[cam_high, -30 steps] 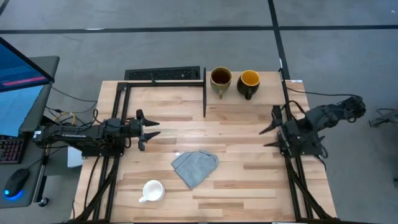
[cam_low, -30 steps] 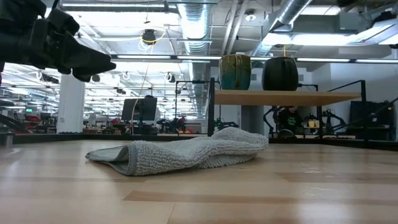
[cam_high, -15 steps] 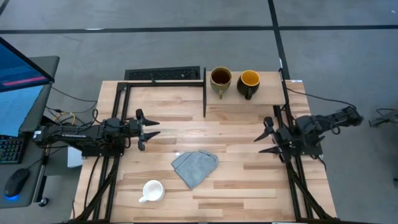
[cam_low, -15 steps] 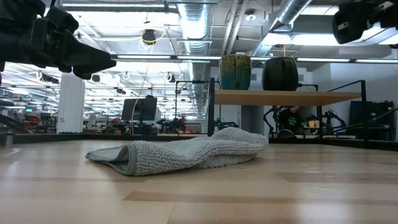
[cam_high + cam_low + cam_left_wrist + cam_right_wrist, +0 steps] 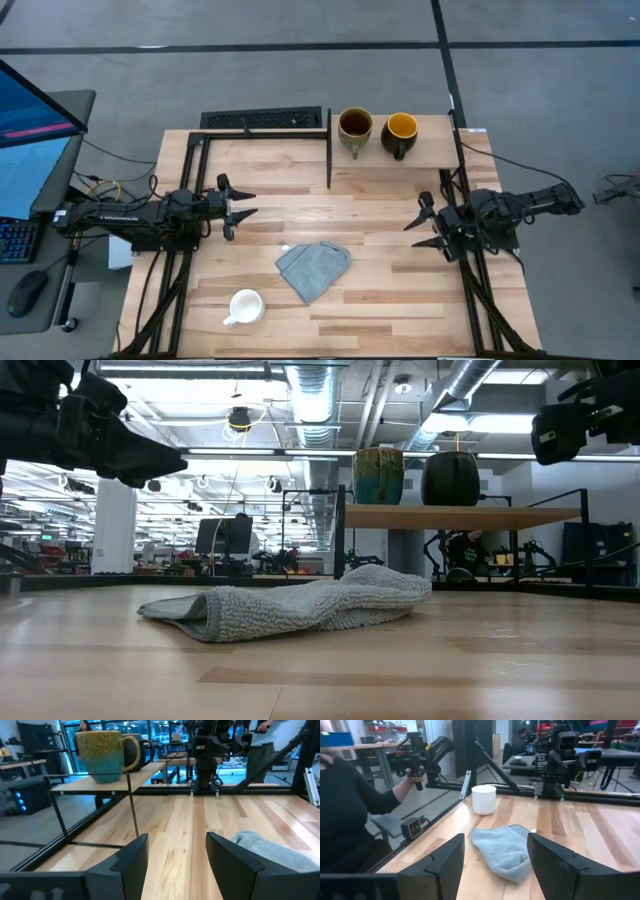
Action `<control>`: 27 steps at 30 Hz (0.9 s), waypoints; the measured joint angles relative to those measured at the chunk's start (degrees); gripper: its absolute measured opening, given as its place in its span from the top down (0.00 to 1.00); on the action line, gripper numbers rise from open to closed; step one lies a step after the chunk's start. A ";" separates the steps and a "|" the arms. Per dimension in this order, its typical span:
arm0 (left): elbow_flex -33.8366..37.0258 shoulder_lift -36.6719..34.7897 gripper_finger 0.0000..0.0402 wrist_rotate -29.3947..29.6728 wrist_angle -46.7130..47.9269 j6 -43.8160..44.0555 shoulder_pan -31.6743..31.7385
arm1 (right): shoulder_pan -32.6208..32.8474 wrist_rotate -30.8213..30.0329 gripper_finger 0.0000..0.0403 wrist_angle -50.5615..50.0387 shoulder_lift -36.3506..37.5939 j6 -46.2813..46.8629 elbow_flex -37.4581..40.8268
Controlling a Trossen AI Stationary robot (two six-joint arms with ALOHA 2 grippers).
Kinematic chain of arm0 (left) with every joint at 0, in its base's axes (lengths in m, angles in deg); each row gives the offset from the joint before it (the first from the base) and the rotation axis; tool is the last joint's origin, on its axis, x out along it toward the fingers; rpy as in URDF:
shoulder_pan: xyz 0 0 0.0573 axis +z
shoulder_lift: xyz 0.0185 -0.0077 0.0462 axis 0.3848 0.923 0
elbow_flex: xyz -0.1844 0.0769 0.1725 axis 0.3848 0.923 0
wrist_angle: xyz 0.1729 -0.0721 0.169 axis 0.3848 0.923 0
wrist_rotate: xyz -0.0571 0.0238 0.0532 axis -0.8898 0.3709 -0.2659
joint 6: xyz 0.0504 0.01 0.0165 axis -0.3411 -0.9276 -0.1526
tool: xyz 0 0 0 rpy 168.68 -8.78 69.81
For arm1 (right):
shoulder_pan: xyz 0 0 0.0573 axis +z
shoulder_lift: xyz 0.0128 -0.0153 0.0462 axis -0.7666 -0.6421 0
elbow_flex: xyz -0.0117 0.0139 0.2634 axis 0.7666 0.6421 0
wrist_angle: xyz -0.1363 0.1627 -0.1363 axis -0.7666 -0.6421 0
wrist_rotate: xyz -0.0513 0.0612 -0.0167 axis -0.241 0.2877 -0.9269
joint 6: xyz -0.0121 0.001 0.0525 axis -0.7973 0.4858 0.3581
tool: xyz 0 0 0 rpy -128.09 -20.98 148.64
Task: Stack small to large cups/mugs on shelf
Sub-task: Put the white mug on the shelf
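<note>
The robot's left gripper needs to next go to the small white mug and grab the far side of the white mug's rim [image 5: 238, 294].
The olive-tan mug [image 5: 354, 129] and the dark mug with yellow-orange inside [image 5: 399, 133] stand side by side on the light-wood shelf [image 5: 434, 150] at the table's far right; both show in the low view [image 5: 378, 476] [image 5: 450, 479]. The small white mug [image 5: 244, 306] stands on the table near the front left, also in the right wrist view [image 5: 484, 799]. My left gripper [image 5: 250, 205] is open and empty at the table's left. My right gripper [image 5: 415, 226] is open and empty at the right, pointing toward the grey-blue cloth [image 5: 313, 266].
The crumpled grey-blue cloth lies mid-table between the white mug and my right gripper. The shelf's black upright [image 5: 329, 148] runs along its left edge. A person in black [image 5: 350, 815] sits beyond the table's near edge, holding a device.
My right gripper has come down over the table's right side. My left arm has kept still.
</note>
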 joint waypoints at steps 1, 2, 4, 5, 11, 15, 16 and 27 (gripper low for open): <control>0.00 0.00 0.53 0.08 0.18 0.30 0.00 | -0.30 0.02 0.41 -0.13 0.46 -0.22 0.26; 0.00 -0.02 0.53 0.06 0.38 0.66 0.00 | -0.54 0.23 0.41 -0.17 0.87 -0.23 0.58; 0.00 -0.02 0.53 -0.31 0.77 1.66 0.00 | -1.03 1.45 0.41 -0.30 1.73 0.62 1.79; 0.00 0.00 0.53 -0.39 0.79 2.17 0.00 | -1.23 2.34 0.41 -0.40 2.13 1.32 2.48; 0.00 -0.02 0.53 -0.64 0.75 5.59 0.00 | -1.50 3.53 0.41 -0.15 3.90 6.50 4.93; 0.00 0.00 0.53 -0.61 0.92 5.57 0.00 | -1.46 4.01 0.41 -0.41 3.89 4.94 4.93; 0.00 0.00 0.53 -0.58 1.00 6.19 0.00 | -1.46 4.01 0.41 -0.43 3.86 4.82 4.93; -0.02 -0.01 0.53 4.68 6.51 12.61 0.00 | -1.50 3.99 0.41 -0.48 3.84 4.72 4.93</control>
